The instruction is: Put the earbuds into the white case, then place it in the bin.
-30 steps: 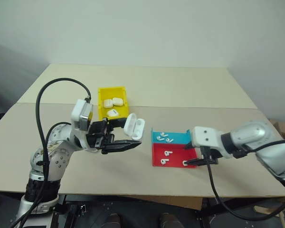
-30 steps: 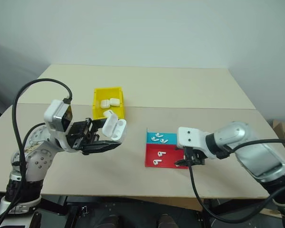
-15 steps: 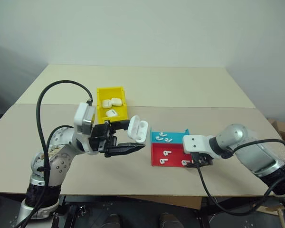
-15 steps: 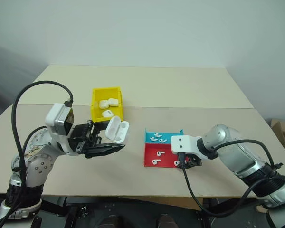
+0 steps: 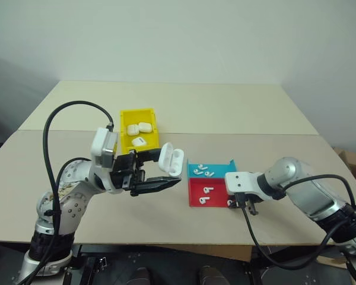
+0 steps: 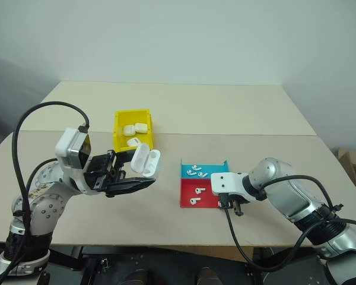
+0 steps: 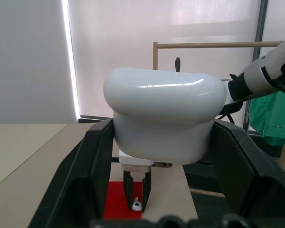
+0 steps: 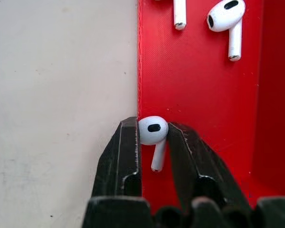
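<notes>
Next, I release the earbud, now down in the red tray section, from my right gripper inside the open white case (image 5: 177, 153), which my left gripper is holding for it.
My left gripper (image 5: 168, 179) is shut on the white case (image 5: 171, 160), holding it above the table with its lid hinged open; its fingers (image 7: 99, 166) clamp the case (image 7: 164, 114) from both sides. The right gripper (image 5: 247, 207) points down into the near right corner of the red tray section. There its fingers (image 8: 126, 152) are shut on one of the earbuds (image 8: 153, 130), touching its head on both sides. More earbuds (image 5: 206, 190) lie loose in the tray. The yellow bin (image 5: 130, 114) stands behind the left gripper.
Three closed white cases (image 5: 145, 126) lie inside the bin. The shallow tray (image 5: 218, 191) has a blue strip at the back with further earbuds (image 5: 199, 170) and a red section in front. Bare tabletop surrounds both.
The right gripper sank into the tray's near right corner and its fingers closed on an earbud. The left gripper kept the open case about where it was.
</notes>
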`<move>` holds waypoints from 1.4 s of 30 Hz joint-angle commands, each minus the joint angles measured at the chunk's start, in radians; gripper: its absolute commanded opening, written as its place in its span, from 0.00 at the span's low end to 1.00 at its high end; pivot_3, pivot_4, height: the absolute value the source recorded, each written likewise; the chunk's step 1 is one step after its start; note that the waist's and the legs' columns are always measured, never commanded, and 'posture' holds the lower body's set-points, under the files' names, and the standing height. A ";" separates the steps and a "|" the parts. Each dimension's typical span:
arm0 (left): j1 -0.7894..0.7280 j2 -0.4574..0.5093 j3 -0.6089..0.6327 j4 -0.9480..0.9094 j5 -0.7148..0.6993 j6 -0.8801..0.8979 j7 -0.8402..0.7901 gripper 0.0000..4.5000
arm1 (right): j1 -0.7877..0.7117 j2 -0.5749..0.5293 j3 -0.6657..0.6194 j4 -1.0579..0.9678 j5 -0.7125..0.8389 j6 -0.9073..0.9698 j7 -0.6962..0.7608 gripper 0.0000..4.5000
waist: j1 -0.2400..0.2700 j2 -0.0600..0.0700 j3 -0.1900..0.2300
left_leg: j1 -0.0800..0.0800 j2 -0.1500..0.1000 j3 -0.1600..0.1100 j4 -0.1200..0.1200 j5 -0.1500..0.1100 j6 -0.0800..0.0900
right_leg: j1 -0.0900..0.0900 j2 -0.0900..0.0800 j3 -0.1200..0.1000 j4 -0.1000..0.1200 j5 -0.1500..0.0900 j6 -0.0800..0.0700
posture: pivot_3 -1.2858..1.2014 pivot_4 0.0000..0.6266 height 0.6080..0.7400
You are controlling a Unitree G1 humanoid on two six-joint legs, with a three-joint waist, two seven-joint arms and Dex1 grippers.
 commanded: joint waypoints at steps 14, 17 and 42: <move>-0.033 0.017 0.002 -0.003 -0.026 -0.006 -0.002 0.62 | 0.016 0.029 -0.388 -0.212 0.349 0.292 -0.023 0.14 | 0.002 0.000 0.000 | 0.000 0.000 -0.001 0.000 0.000 0.000 | 0.000 0.000 0.000 0.000 0.000 0.000 | 0.52 0.24 1.00; -0.056 0.001 -0.014 0.028 -0.005 -0.016 0.000 0.62 | 0.011 0.200 -0.595 -0.230 0.465 0.211 -0.183 0.14 | 0.000 0.000 0.000 | 0.001 0.000 -0.001 0.000 0.000 0.000 | 0.002 0.000 -0.001 0.000 0.000 0.000 | 0.52 0.24 1.00; -0.244 -0.086 -0.066 0.260 0.103 -0.059 -0.079 0.62 | 0.032 0.548 -0.620 -0.427 0.868 0.244 -0.684 0.14 | -0.002 0.001 0.000 | -0.002 0.000 -0.008 -0.001 0.000 0.000 | 0.003 0.000 -0.008 -0.002 0.000 0.000 | 0.52 0.24 1.00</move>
